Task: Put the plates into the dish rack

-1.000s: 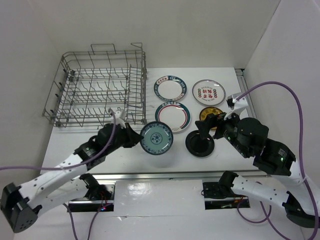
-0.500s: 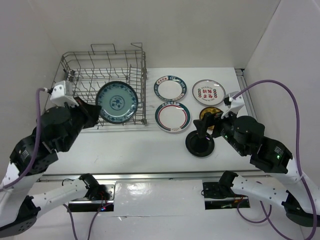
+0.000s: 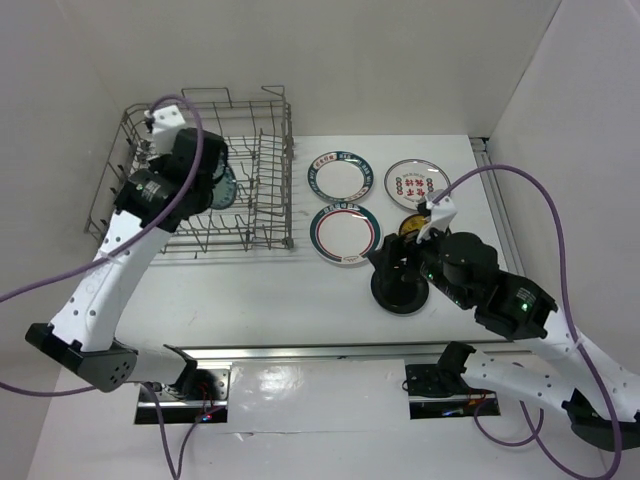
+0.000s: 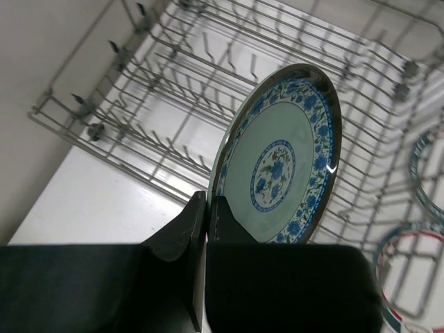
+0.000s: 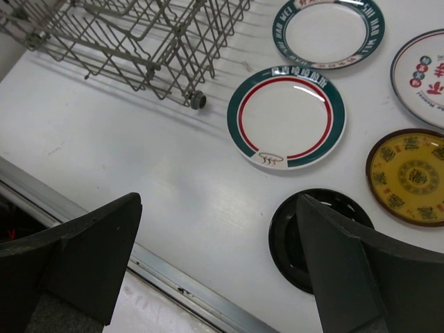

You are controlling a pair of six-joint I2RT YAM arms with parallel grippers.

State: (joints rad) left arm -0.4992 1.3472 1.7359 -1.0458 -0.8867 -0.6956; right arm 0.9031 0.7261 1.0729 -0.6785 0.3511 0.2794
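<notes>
My left gripper is to let go of the pale teal patterned plate among the rack's front wires point(image 3: 236, 200), toward the side of the green-rimmed plates.
The grey wire dish rack point(image 3: 272, 140) stands at the back left. My left gripper point(image 3: 212, 186) is shut on the rim of the pale teal patterned plate point(image 4: 284, 163) and holds it on edge above the rack's tines point(image 4: 173, 111). My right gripper point(image 3: 398, 262) is open and empty, hovering above the black plate point(image 3: 402, 293), with the black plate point(image 5: 290, 239) partly behind its right finger. Two green-rimmed plates point(image 3: 340, 178) point(image 3: 346, 234), the red-marked plate point(image 3: 417, 183) and the yellow plate point(image 5: 409, 173) lie flat on the table.
White walls close in the table at the left, back and right. A metal rail point(image 3: 300, 350) runs along the table's near edge. The rack's corner foot point(image 5: 198, 101) stands close to the nearer green-rimmed plate point(image 5: 286, 116).
My left arm has carried the teal plate from the table's front up and back over the rack. My right gripper has shifted a little left over the black plate.
</notes>
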